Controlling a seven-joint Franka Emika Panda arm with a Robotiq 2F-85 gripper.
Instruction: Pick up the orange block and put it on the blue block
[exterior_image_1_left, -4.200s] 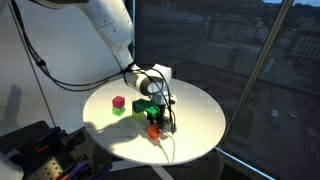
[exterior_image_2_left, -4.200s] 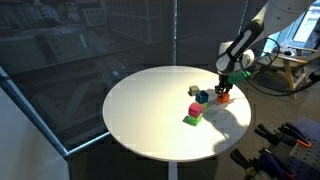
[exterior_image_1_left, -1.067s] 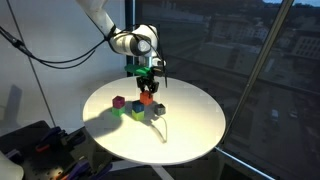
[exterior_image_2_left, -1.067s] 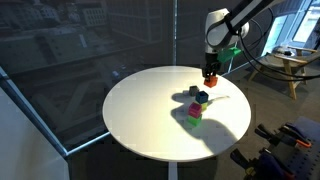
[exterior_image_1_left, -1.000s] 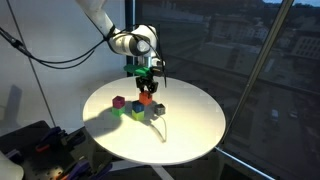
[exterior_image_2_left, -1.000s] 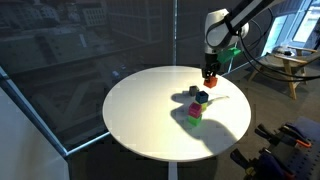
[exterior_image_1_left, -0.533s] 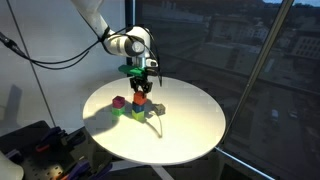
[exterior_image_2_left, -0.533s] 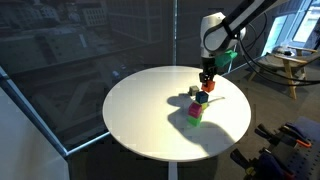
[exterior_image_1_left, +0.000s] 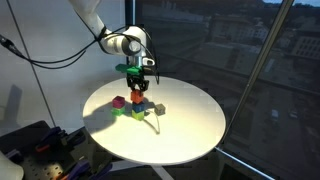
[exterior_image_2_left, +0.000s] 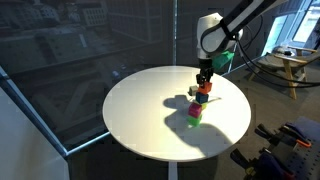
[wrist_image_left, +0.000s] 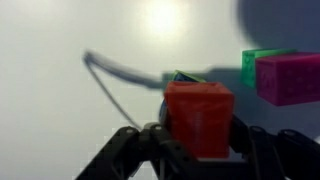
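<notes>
Next, my gripper lets go of the orange block on top of the blue block (exterior_image_1_left: 138, 99), beside the pink and green cubes.
My gripper (exterior_image_1_left: 137, 86) is shut on the orange block (exterior_image_1_left: 138, 96), a small orange-red cube. It holds the cube right over the blue block (exterior_image_1_left: 138, 106) on the round white table (exterior_image_1_left: 190, 125). In an exterior view the gripper (exterior_image_2_left: 203, 80) has the orange block (exterior_image_2_left: 203, 88) just above the blue block (exterior_image_2_left: 200, 98); I cannot tell if they touch. In the wrist view the orange block (wrist_image_left: 200, 115) fills the space between the gripper fingers (wrist_image_left: 200, 140). It hides nearly all of the blue block; only a dark sliver (wrist_image_left: 185, 77) shows.
A pink cube (exterior_image_1_left: 118, 101) sits on a green cube (exterior_image_1_left: 118, 111) beside the blue block; both show in the wrist view, pink (wrist_image_left: 290, 78) and green (wrist_image_left: 255, 62). A thin cable (wrist_image_left: 110, 75) lies on the table. Dark windows surround the table.
My gripper has carried the orange block sideways and up until it hangs right over the blue block. The other cubes have not moved.
</notes>
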